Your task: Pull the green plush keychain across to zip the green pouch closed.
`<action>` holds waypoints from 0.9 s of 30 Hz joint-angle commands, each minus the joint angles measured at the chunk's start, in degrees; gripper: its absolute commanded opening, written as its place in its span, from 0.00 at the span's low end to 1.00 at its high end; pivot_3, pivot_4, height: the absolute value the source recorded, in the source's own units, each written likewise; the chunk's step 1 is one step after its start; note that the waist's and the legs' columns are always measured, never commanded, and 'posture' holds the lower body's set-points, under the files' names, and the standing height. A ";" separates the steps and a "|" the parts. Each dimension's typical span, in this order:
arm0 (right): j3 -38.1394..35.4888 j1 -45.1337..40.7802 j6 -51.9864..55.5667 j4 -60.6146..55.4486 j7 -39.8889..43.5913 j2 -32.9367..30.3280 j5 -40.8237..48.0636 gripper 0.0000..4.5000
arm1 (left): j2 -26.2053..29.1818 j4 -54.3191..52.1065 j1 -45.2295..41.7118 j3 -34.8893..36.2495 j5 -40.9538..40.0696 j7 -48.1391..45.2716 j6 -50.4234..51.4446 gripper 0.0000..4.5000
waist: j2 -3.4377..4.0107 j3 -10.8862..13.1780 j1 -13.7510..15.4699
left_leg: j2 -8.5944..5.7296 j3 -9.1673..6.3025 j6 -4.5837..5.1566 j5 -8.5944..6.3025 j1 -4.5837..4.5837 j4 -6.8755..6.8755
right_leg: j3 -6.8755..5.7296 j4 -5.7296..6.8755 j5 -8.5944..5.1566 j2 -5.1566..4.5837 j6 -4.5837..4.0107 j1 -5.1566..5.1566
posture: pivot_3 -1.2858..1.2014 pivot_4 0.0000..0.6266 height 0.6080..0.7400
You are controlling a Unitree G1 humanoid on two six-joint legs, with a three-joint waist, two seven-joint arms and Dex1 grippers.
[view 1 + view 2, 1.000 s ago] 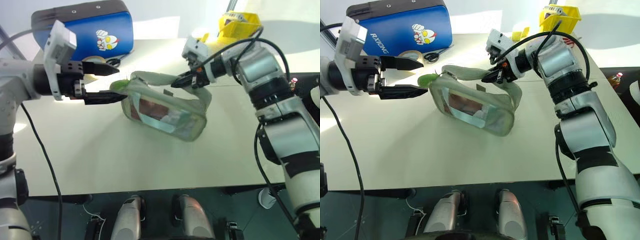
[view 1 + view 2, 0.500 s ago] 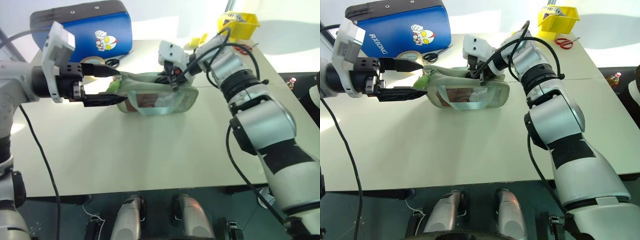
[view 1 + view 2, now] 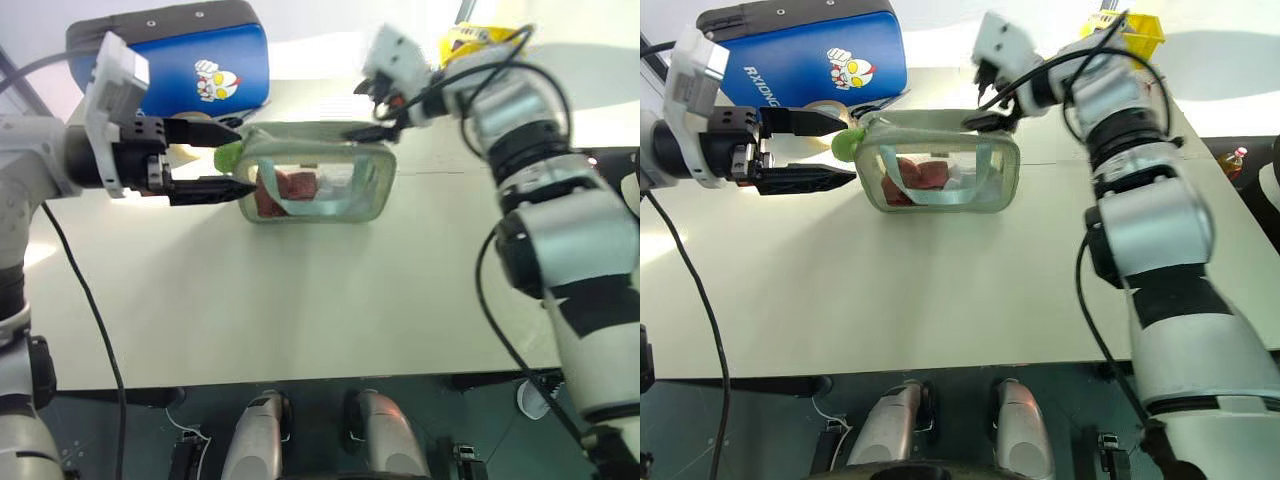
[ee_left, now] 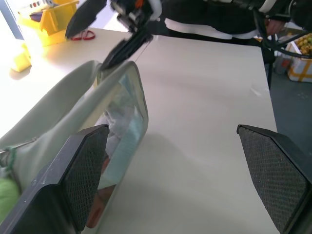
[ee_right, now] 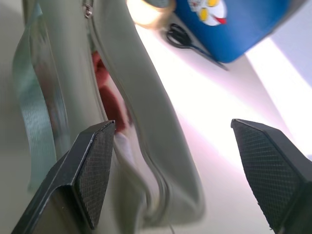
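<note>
The green pouch's opening gapes at the end under my right gripper, so the keychain needs to be drawn toward that end by my right gripper while my left gripper holds the pouch's other end.
The green pouch (image 3: 318, 186) stands upright on the white table, its clear window showing red contents. The green plush keychain (image 3: 847, 145) hangs at the pouch's left top corner. My left gripper (image 3: 816, 150) is open, level, with its fingertips just left of the keychain, one above and one below it. The left wrist view shows the pouch (image 4: 114, 109) beside one finger and the keychain (image 4: 7, 195) at the edge. My right gripper (image 3: 376, 115) is open just above the pouch's right top corner, holding nothing. In the right wrist view the pouch's top (image 5: 131, 92) lies between the wide-apart fingers.
A blue padded case (image 3: 190, 65) with a cartoon print stands at the back left, with a tape roll (image 3: 825, 108) and scissors (image 5: 187, 39) beside it. A yellow bin (image 3: 1122, 33) sits at the back right. Bare table (image 3: 300, 300) stretches in front of the pouch.
My right gripper opened, let go of the pouch's top and lifted up to the right. The pouch settled upright, window facing front. My left gripper stayed put.
</note>
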 commanded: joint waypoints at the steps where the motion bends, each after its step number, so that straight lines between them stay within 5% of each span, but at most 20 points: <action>1: -2.70 -1.39 2.93 -6.28 5.72 -1.77 2.39 0.88 | 0.22 -0.24 -1.52 0.12 0.24 -0.49 -1.25 1.00 | 0.01 0.01 -0.30 | 0.00 0.02 0.00 0.00 0.02 -0.01 | 0.01 0.01 0.00 0.01 0.00 -0.01 | 0.52 0.24 1.00; 9: -1.87 9.53 14.96 -24.88 12.00 4.60 6.59 0.88 | 0.67 2.16 -2.70 -0.14 1.41 -0.46 -1.86 1.00 | 0.01 0.01 -1.42 | 0.07 0.03 0.28 -0.17 0.62 -0.09 | 0.03 0.03 0.00 0.09 0.00 0.51 | 0.52 0.24 1.00; 16: 1.14 12.48 12.38 -23.89 9.86 8.24 4.04 0.88 | 2.68 2.71 -2.14 1.99 2.11 1.23 -1.66 1.00 | 0.01 0.00 -0.91 | 0.03 0.01 0.24 -0.16 0.56 -0.07 | 0.02 0.01 -0.01 -0.03 0.00 0.51 | 0.52 0.24 1.00; 19: 1.55 12.38 10.27 -22.58 8.71 8.49 3.25 0.69 | 3.71 4.52 -1.51 4.16 3.05 3.29 -2.21 1.00 | 0.01 0.00 -1.02 | 0.02 0.00 0.30 -0.20 0.57 -0.06 | 0.02 -0.01 -0.01 -0.03 0.00 0.52 | 0.52 0.24 1.00; 25: 1.63 13.71 10.28 -24.84 7.95 8.56 3.22 0.04 | 3.55 8.97 4.48 10.42 4.72 8.26 -3.66 1.00 | 0.01 0.00 -1.39 | 0.04 0.00 0.23 -0.16 0.61 -0.08 | 0.01 0.01 -0.01 -0.02 0.00 0.52 | 0.52 0.24 1.00; 27: 1.69 14.05 10.58 -25.94 7.41 8.49 3.10 0.00 | 2.72 8.09 7.45 11.81 4.45 9.57 -3.63 1.00 | 0.01 0.00 -1.41 | 0.05 0.01 0.22 -0.15 0.61 -0.09 | 0.02 0.01 -0.01 -0.02 0.00 0.52 | 0.52 0.24 1.00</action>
